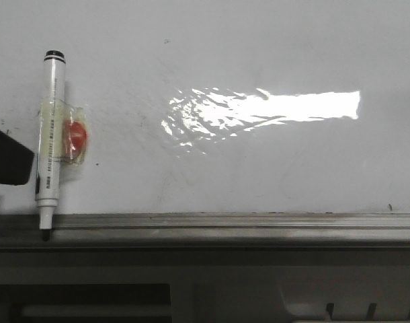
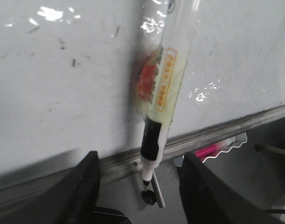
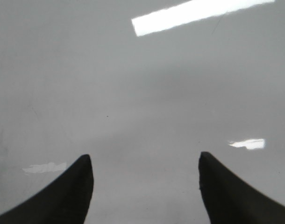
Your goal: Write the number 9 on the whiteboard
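The robot's right gripper will close on the upper body (image 1: 54, 89) of the white marker pen, between the pen's black end and the taped red blob.
The whiteboard (image 1: 259, 168) fills the front view, glossy white with faint smudges. The number 9 is out of view; no drawn line shows on the board. A white marker pen (image 1: 52, 134) with a red blob (image 1: 75, 138) taped to it lies against the board at the left, its tip down on the rail. My left gripper (image 2: 140, 179) is open just short of the pen (image 2: 163, 88), whose tip points between the fingers (image 2: 86, 186) without touching them. My right gripper (image 3: 145, 172) is open over bare white board, holding nothing.
A grey metal rail (image 1: 225, 225) runs along the board's near edge. A bright glare patch (image 1: 272, 108) lies on the board's middle. A dark part of my left arm (image 1: 7, 158) shows at the left edge. A pink pen (image 2: 207, 150) lies below the rail.
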